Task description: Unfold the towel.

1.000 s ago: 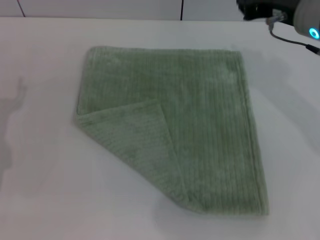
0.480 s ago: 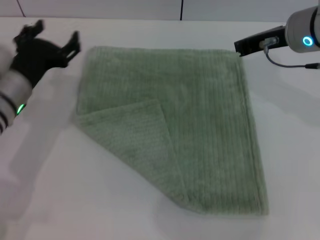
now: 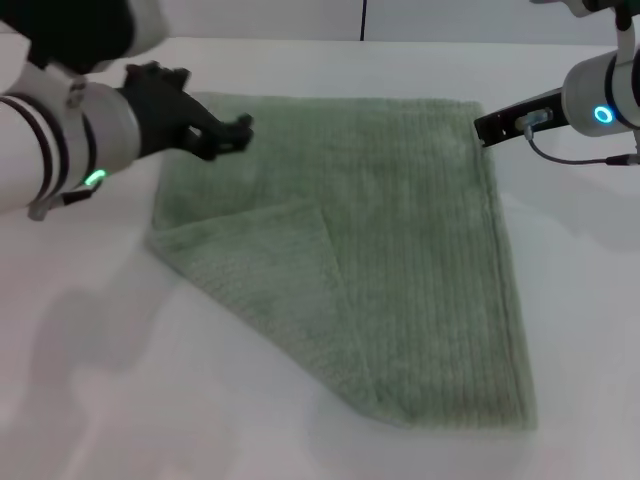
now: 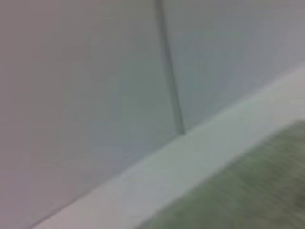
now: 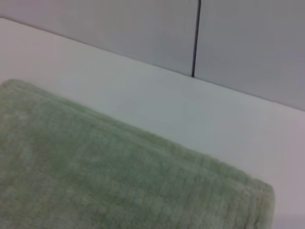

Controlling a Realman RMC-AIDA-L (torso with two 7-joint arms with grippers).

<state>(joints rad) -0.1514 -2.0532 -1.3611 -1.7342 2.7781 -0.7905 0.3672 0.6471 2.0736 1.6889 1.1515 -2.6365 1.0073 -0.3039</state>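
The triangular flap's loose corner (image 3: pixel 314 211) is the next spot for my left gripper to close on, because pulling that corner back will unfold the towel.
The pale sage-green towel (image 3: pixel 410 230) lies flat on the white table. Its near-left corner is folded over into a triangular flap (image 3: pixel 270 270). My left gripper (image 3: pixel 212 118) is open and hovers over the towel's far-left part, holding nothing. My right gripper (image 3: pixel 488 126) is at the towel's far-right corner, just by the hem. The towel also shows in the left wrist view (image 4: pixel 248 191). In the right wrist view, the towel (image 5: pixel 109 181) fills the lower part with one corner close by.
The white table (image 3: pixel 150 400) stretches around the towel on all sides. A pale wall with a dark vertical seam (image 3: pixel 363 18) stands behind the table's far edge. A cable (image 3: pixel 570 158) hangs from my right arm.
My left arm came in from the left and moved right, over the towel's far-left part. My right gripper came down to the far-right corner. The towel has not moved.
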